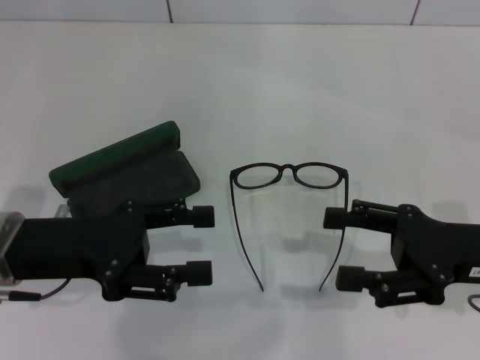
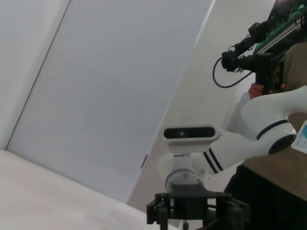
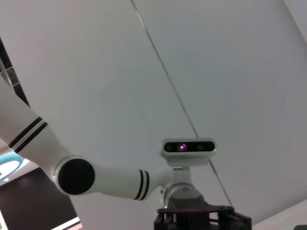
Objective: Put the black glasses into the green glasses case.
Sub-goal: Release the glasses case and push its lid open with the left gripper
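The middle of the raised lid point(image 1: 115, 156) on the green glasses case is the next place for my left gripper to take hold.
The black glasses point(image 1: 291, 169) lie unfolded on the white table point(image 1: 300, 90) in the middle of the head view, lenses at the far side, temple arms pointing toward me. The green glasses case point(image 1: 120, 154) stands open to their left, lid raised, dark lining point(image 1: 146, 184) showing. My left gripper point(image 1: 201, 244) is open, just in front of the case and left of the glasses' left temple. My right gripper point(image 1: 339, 248) is open at the right temple, which runs past its fingertips. Neither wrist view shows the glasses or the case.
The table's far edge meets a tiled wall point(image 1: 300, 9). The left wrist view shows my right arm point(image 2: 268, 124) and a person with camera gear point(image 2: 259, 62) behind it. The right wrist view shows my left arm point(image 3: 110, 179).
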`<state>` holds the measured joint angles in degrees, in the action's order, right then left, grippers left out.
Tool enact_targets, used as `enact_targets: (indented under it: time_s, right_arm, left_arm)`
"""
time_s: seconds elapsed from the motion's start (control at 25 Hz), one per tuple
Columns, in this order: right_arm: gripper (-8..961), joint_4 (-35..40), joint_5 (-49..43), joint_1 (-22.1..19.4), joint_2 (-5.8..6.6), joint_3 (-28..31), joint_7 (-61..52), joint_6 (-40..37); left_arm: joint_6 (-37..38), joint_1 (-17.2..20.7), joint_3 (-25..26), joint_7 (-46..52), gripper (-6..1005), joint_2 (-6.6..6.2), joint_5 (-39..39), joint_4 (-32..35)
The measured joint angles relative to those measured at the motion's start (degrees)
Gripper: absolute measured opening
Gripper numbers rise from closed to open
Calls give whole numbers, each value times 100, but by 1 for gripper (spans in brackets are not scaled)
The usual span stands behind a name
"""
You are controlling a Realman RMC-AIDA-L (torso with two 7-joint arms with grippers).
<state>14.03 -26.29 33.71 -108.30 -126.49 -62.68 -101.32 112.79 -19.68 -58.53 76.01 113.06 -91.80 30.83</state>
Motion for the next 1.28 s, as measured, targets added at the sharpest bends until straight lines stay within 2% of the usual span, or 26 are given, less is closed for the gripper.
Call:
enact_targets:
  time_s: [0.16, 0.28, 0.4, 0.52, 0.6, 0.68, 0.76, 0.88, 1.0, 1.12, 1.28]
  right_arm:
    - [864, -105, -10, -52, -21, 134, 26, -4]
    - [863, -156, -26, -159, -19, 314, 90, -5]
    - [861, -243, -42, -234, -6, 426, 155, 3]
    - [860, -428, -12, -295, -21, 533, 211, 11]
    - [860, -495, -9, -366, -52, 640, 254, -8]
    - [859, -492, 0, -438, -77, 713, 331, -9]
    - [858, -492, -1, -481, -88, 792, 358, -9]
    - [857, -493, -17, -526, -95, 876, 374, -11]
    - [856, -478, -12, -526, -95, 881, 376, -11]
    - [855, -489, 8, -525, -95, 881, 383, -9]
    - [853, -495, 11, -535, -98, 881, 439, 26]
  left_arm:
    - [22, -2, 0, 136, 809, 8, 166, 163]
    - [-2, 49, 74, 819, 806, 55, 247, 1021]
    - [-235, 195, 374, 2023, 803, 214, -106, 2765]
    - [-661, 367, 504, 3055, 800, 492, -1106, 4985]
    - [-934, 424, 396, 3593, 792, 657, -2067, 6347]
    - [-1130, 405, 159, 3984, 784, 680, -2768, 7244]
    - [-1294, 222, -69, 4287, 776, 649, -3371, 7720]
    - [-1407, -157, -312, 4450, 764, 652, -4198, 7676]
    - [-1675, -466, -713, 4579, 756, 661, -5052, 7180]
    - [-1883, -704, -982, 4650, 756, 666, -5504, 6576]
    - [-2054, -878, -1066, 4688, 757, 667, -5774, 6027]
